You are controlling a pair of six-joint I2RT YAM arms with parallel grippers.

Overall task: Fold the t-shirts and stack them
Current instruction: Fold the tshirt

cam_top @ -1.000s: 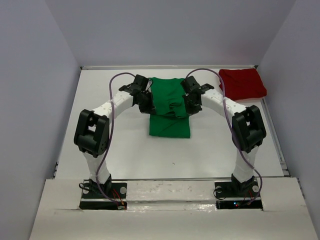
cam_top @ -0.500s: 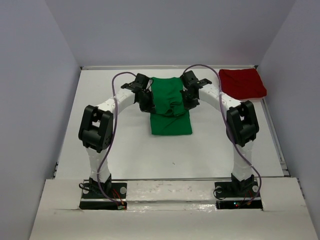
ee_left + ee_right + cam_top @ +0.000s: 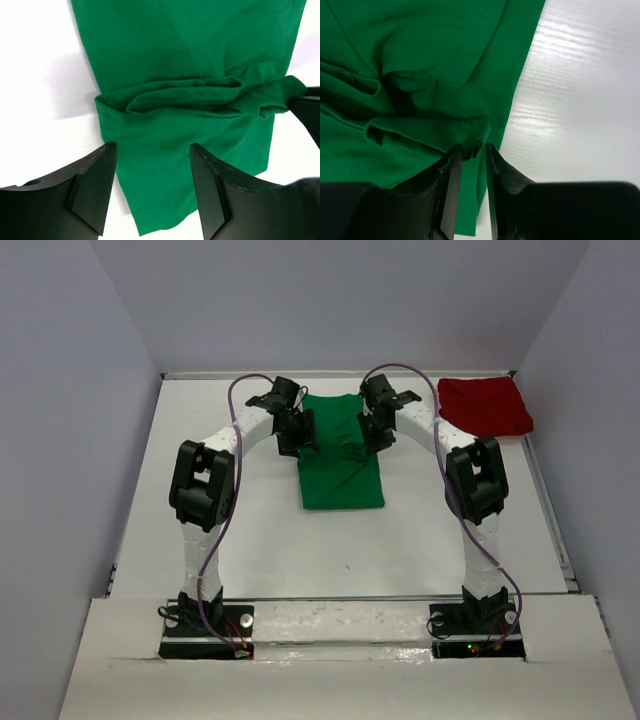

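Next, my right gripper will open to let go of the crease, then close empty and smooth the cloth (image 3: pixel 422 128) with its fingertips, because the shirt is still bunched along the crease.
The bright green t-shirt (image 3: pixel 340 465) lies folded in the middle of the table, with a bunched crease across it (image 3: pixel 190 97). My left gripper (image 3: pixel 296 430) hovers at its left edge; its jaws (image 3: pixel 152 146) stand wide open above the cloth and hold nothing. My right gripper (image 3: pixel 372 428) is at the shirt's right edge. Its jaws (image 3: pixel 473 148) are a narrow gap apart, and a small fold of the green t-shirt (image 3: pixel 420 55) sits loose between them. The dark red t-shirt (image 3: pixel 486 405) lies folded at the far right corner.
The white table (image 3: pixel 250 530) is boxed in by grey walls at the left, back and right. A raised rim (image 3: pixel 550 510) runs along its right side. Purple cables (image 3: pixel 232 410) arch over both arms.
Both grippers moved towards the back of the table with the shirt's fold, then opened; the left let go fully, and the right parted slightly. The green shirt now lies flatter.
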